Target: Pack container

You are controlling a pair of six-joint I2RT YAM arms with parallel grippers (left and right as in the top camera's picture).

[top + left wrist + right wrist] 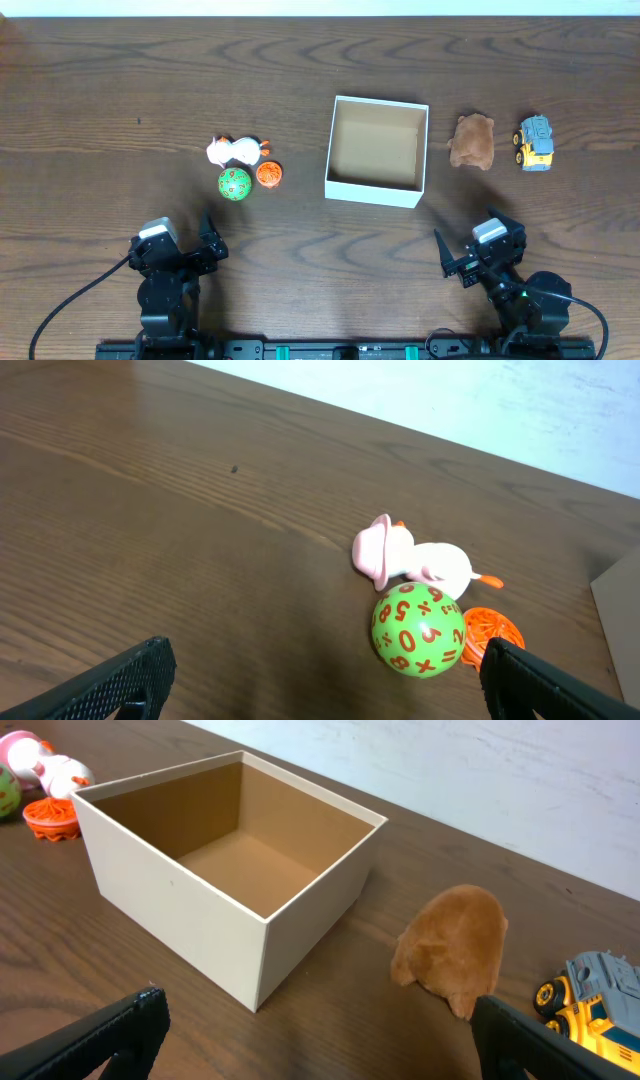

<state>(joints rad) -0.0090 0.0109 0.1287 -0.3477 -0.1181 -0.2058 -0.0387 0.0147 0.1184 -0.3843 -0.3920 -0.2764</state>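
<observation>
Next, I bring my right gripper over to the middle of the brown plush (471,142) (455,947), between the container and the toy truck, and close it there.
The container (376,190), a white box with a tan inside, sits open and empty at the table's middle; it also shows in the right wrist view (180,890). Left of it lie a pink-and-white toy (236,150), a green numbered ball (234,183) and an orange lattice ball (269,174). Right of it lie a brown plush (472,141) and a blue-yellow toy truck (535,142). My left gripper (180,252) is open and empty near the front edge, short of the green ball (418,630). My right gripper (478,256) is open and empty, short of the plush (455,945).
The dark wood table (120,120) runs to a pale wall at the back. The pink toy (405,558) and orange ball (493,630) show in the left wrist view, the truck (592,1000) in the right wrist view.
</observation>
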